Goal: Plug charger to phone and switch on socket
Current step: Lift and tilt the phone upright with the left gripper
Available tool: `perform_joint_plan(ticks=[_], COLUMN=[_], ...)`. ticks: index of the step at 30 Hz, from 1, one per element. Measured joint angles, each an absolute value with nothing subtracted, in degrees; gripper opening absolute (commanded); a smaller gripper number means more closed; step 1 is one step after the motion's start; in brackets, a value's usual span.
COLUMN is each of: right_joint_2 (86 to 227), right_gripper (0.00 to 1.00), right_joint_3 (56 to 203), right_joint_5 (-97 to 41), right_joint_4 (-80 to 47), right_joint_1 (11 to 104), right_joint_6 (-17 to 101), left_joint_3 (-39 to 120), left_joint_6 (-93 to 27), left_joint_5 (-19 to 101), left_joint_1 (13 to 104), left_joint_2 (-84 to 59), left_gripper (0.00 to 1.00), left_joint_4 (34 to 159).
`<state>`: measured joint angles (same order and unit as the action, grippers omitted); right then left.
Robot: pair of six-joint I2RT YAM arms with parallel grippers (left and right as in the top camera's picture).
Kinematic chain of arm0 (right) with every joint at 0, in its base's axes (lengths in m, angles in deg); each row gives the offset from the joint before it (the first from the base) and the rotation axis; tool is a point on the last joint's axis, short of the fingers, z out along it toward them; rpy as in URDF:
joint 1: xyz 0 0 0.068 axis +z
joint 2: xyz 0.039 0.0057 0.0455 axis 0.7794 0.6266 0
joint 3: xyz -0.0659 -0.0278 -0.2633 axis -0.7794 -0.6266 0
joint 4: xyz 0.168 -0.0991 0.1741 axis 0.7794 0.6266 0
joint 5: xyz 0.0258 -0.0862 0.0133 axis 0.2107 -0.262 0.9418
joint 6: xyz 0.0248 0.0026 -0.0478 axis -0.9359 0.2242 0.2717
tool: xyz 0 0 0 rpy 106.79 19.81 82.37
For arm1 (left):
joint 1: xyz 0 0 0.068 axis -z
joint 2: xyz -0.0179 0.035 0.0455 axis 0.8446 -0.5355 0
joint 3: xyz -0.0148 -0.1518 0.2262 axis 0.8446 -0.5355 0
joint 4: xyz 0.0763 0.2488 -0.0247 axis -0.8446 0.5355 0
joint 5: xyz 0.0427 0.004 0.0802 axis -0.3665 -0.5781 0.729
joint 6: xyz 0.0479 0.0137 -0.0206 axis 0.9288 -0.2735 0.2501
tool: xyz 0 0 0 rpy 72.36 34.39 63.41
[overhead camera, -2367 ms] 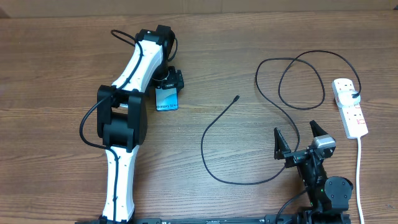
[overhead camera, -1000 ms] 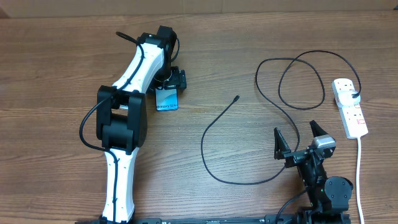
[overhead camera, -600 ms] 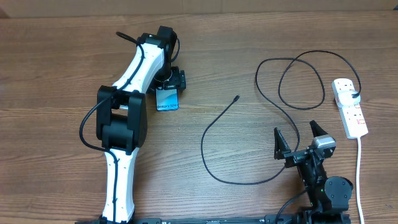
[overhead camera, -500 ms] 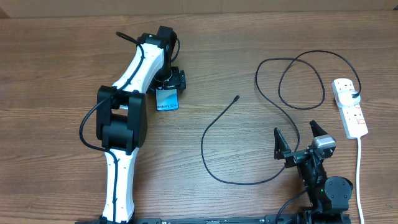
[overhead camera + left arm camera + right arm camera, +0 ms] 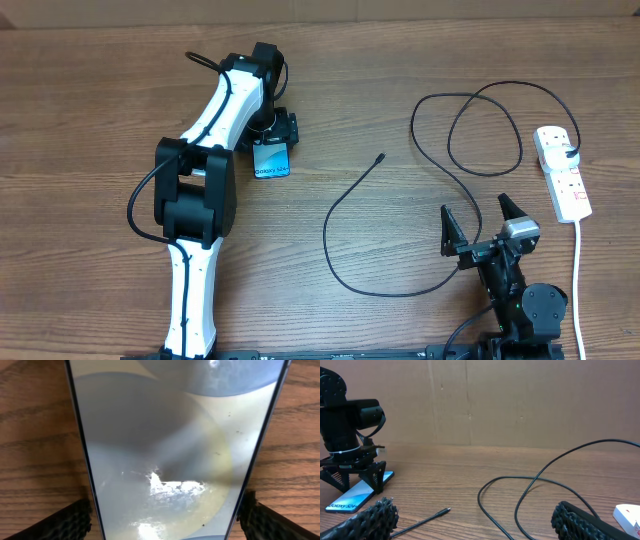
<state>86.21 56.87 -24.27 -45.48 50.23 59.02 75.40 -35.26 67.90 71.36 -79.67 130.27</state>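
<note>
The phone lies flat on the table between my left gripper's open fingers, so next I close them on its long edges (image 5: 91, 477) before I lift it.
The phone (image 5: 272, 161), with a cyan screen, lies flat on the table at the upper left. My left gripper (image 5: 273, 138) stands over its far end, a finger beside each long edge. In the left wrist view the phone (image 5: 165, 435) fills the frame between my fingers (image 5: 70, 521), but my left gripper (image 5: 165, 522) is not shut on it. The charger cable (image 5: 340, 275) loops across the middle. Its free tip (image 5: 381, 157) lies well right of the phone, and its plug sits in the socket (image 5: 565, 180). My right gripper (image 5: 478, 222) is open and empty near the front edge. In its own view my right gripper (image 5: 475, 525) faces the tip (image 5: 445, 510).
The socket's white cord (image 5: 578, 275) runs to the front edge on the far right. Black cable loops (image 5: 485, 125) lie between the socket and the table's middle. A cardboard wall (image 5: 495, 400) stands behind the table.
The phone's near end has shifted slightly to the right. The right arm and the cable have not moved.
</note>
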Motion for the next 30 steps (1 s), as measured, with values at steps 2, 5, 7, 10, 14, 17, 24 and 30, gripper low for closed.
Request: perform_joint_plan(ticks=[2, 5, 7, 10, 14, 17, 24, 30], right_joint_2=[86.2, 86.2, 86.2, 86.2, 86.2, 86.2, 86.2, 86.2], right_gripper=[1.0, 1.0, 1.0, 1.0, 1.0, 1.0, 1.0, 1.0], right_joint_3=[56.9, 56.9, 56.9, 56.9, 56.9, 56.9, 56.9, 56.9], right_joint_5=[-24.3, -24.3, -24.3, -24.3, -24.3, -24.3, -24.3, -24.3], right_joint_4=[-45.5, -45.5, -45.5, -45.5, -45.5, -45.5, -45.5, -45.5], right_joint_1=[50.2, 50.2, 50.2, 50.2, 50.2, 50.2, 50.2, 50.2], right_joint_6=[59.0, 59.0, 59.0, 59.0, 59.0, 59.0, 59.0, 59.0], left_joint_3=[75.3, 75.2, 75.2, 75.2, 75.2, 75.2, 75.2, 75.2], left_joint_6=[-35.3, -35.3, -35.3, -35.3, -35.5, -35.5, -35.5, -35.5], left_joint_5=[67.9, 67.8, 67.8, 67.8, 67.7, 67.7, 67.7, 67.8], left_joint_1=[71.3, 71.1, 71.1, 71.1, 71.1, 71.2, 71.1, 71.1], left_joint_2=[-79.6, -79.6, -79.6, -79.6, -79.6, -79.6, -79.6, -79.6], left_gripper=[0.95, 0.95, 0.92, 0.88, 0.82, 0.81, 0.77, 0.84], left_joint_4=[130.1, 130.1, 130.1, 130.0, 129.9, 129.8, 129.8, 129.8])
